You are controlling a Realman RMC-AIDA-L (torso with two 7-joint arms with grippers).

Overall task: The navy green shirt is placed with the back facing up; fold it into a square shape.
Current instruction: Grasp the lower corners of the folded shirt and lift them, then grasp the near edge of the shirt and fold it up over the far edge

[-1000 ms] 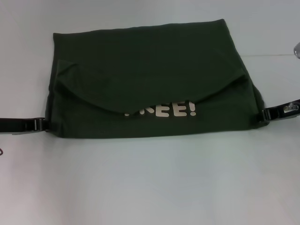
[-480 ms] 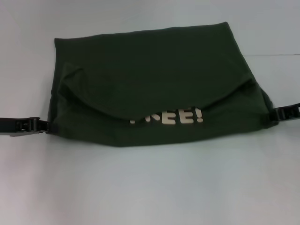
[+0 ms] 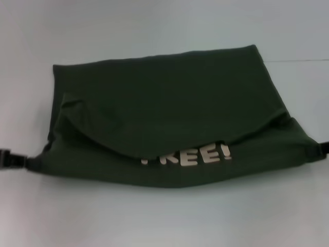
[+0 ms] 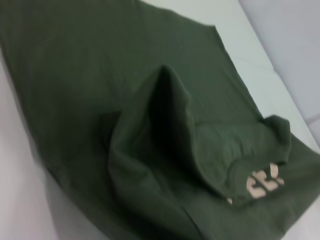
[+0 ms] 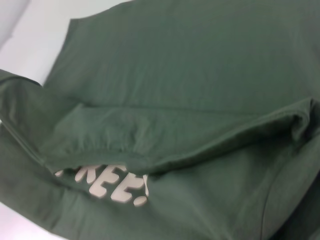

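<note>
The robot's right gripper will release the navy green shirt's near corner just outside the shirt's far corner (image 3: pixel 263 73) by the seam. That near corner is now at the stretched near edge.
The navy green shirt (image 3: pixel 164 103) lies partly folded on the table, with a curved flap over the near part and white lettering (image 3: pixel 190 156) showing below it. My left gripper (image 3: pixel 25 162) is at the shirt's near left corner and my right gripper (image 3: pixel 321 149) is at its near right corner. Both grip the cloth and hold the near edge stretched between them. The fingertips are hidden in the fabric. The left wrist view shows the shirt (image 4: pixel 100 75) bunched in a raised fold. The right wrist view shows the shirt (image 5: pixel 200 75) and its lettering (image 5: pixel 117 187).
The pale table (image 3: pixel 154 221) runs around the shirt on all sides. A faint seam line (image 3: pixel 298 60) crosses the table at the far right.
Both grippers have moved apart and toward the near side, drawing the shirt's near edge with them. The shirt looks wider and closer, and more of the lettering shows.
</note>
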